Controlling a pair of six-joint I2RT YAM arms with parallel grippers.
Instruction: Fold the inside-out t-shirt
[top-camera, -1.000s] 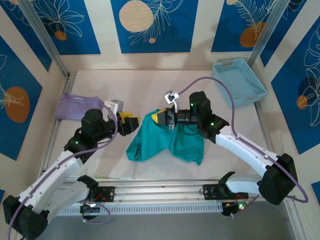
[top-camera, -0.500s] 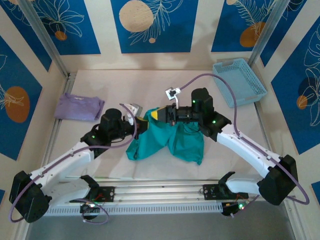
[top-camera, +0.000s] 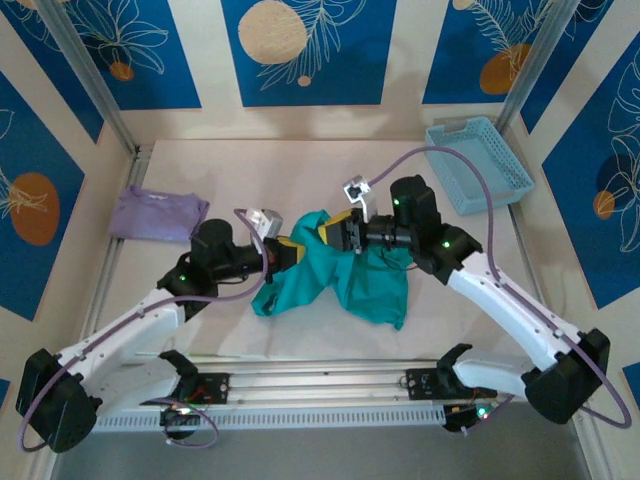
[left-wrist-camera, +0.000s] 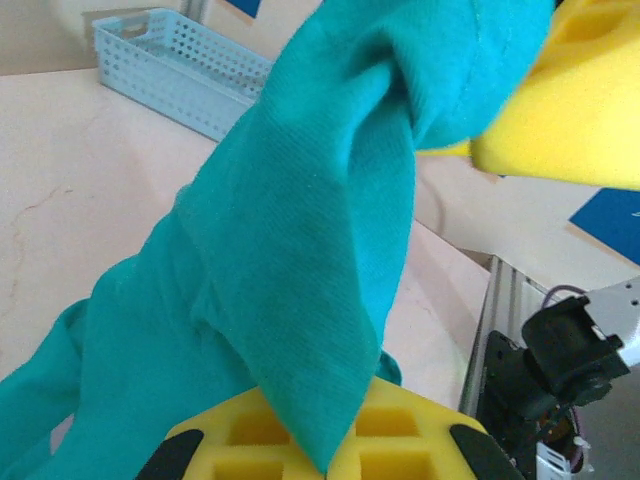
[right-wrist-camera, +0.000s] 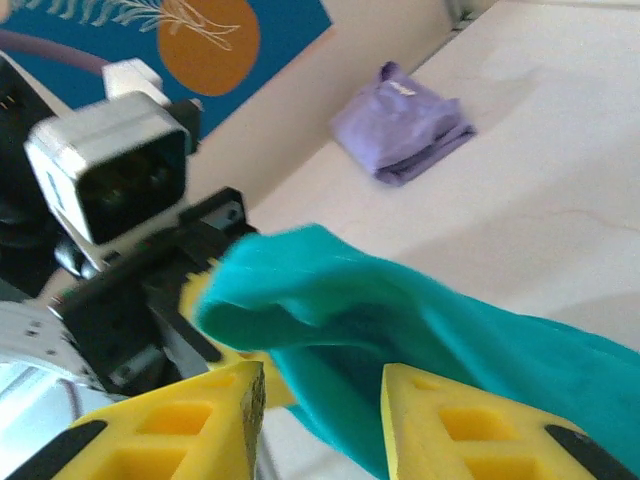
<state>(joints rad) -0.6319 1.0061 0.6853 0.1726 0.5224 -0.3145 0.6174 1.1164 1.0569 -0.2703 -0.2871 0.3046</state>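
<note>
My left gripper is pinching a pointed fold below the t-shirt's stitched edge (left-wrist-camera: 482, 50). My right gripper needs to therefore hold the t-shirt while my left gripper moves to that edge.
The teal inside-out t-shirt (top-camera: 345, 278) lies crumpled at the middle of the table, with its upper left part lifted. My left gripper (top-camera: 287, 254) is shut on that lifted edge; in the left wrist view the cloth (left-wrist-camera: 300, 250) rises out of the closed yellow pads (left-wrist-camera: 400, 440). My right gripper (top-camera: 336, 232) faces it from the right. Its yellow fingers (right-wrist-camera: 200, 420) stand apart in the right wrist view, and a fold of the t-shirt (right-wrist-camera: 400, 310) hangs loose in the gap of the right gripper (right-wrist-camera: 322, 420).
A folded pale purple garment (top-camera: 157, 213) lies at the far left of the table (top-camera: 260, 170). A light blue basket (top-camera: 477, 165) stands at the back right. The aluminium rail (top-camera: 320, 385) runs along the near edge.
My left arm swung in from the left and shut on the t-shirt's lifted edge. The right gripper's jaws have parted and it has drawn back slightly to the right.
</note>
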